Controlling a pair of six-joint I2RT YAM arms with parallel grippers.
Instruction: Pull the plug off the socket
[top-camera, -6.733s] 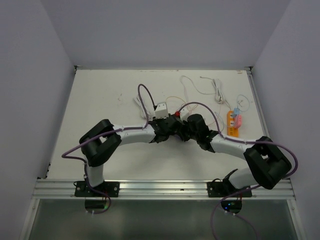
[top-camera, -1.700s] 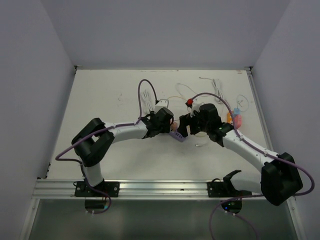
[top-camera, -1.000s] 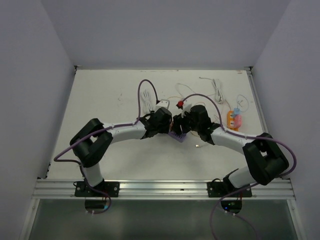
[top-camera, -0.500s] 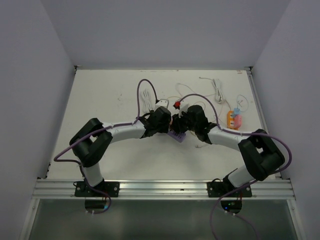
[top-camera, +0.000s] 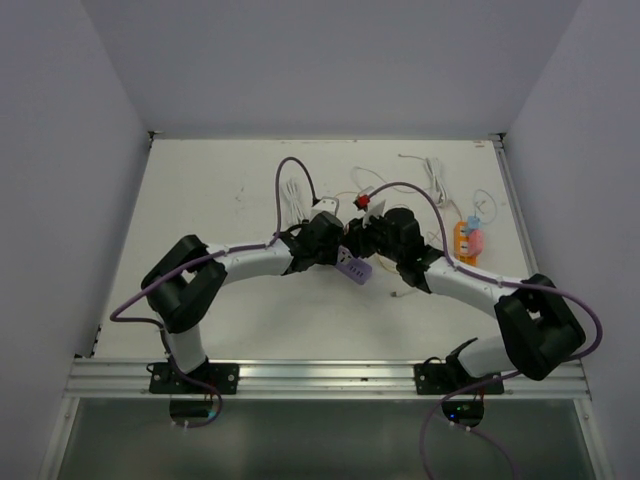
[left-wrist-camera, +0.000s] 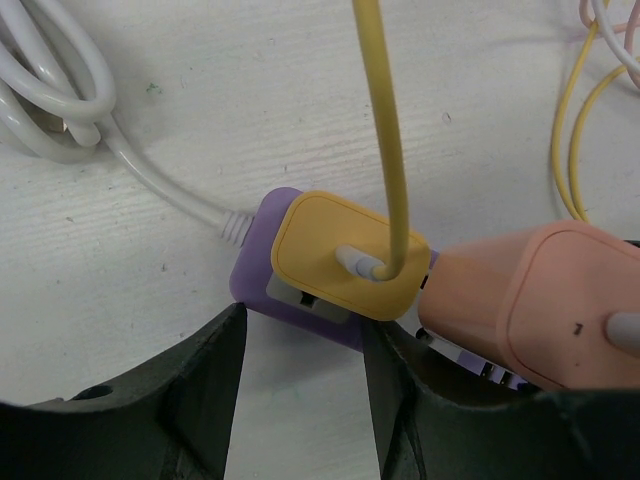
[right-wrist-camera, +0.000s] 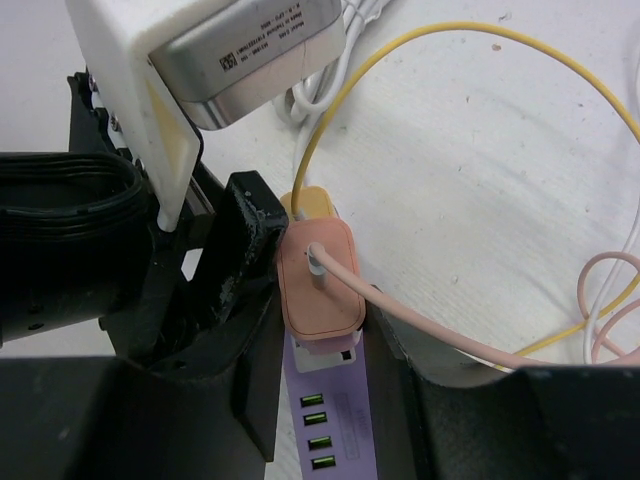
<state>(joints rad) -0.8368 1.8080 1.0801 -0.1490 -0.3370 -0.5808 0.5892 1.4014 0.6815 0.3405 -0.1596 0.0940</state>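
The robot's right gripper needs to release the pink plug on the table (top-camera: 402, 310) between the purple strip and the metal bar.
A purple socket strip (top-camera: 357, 270) lies on the white table, with a yellow plug (left-wrist-camera: 345, 255) pushed into it and a pink plug (right-wrist-camera: 320, 280) held just above it. My left gripper (left-wrist-camera: 300, 325) reaches over the strip's cable end, and both fingertips touch the strip's (left-wrist-camera: 255, 275) near edge below the yellow plug. My right gripper (right-wrist-camera: 322, 312) comes from the opposite side. Its two fingers press against the pink plug's sides, above the strip's green ports (right-wrist-camera: 322, 440). In the top view the two grippers (top-camera: 328, 240) (top-camera: 367, 240) meet head to head over the strip.
The strip's coiled white cable (left-wrist-camera: 50, 90) lies behind the left gripper. Yellow cord (right-wrist-camera: 480, 40) and pink cord (right-wrist-camera: 470, 350) loop off to the right. An orange and pink item (top-camera: 467, 243) and another white lead (top-camera: 435, 180) lie farther back right.
The right gripper has narrowed its jaws onto the pink plug and its arm has shifted slightly. The left gripper has stayed on the strip.
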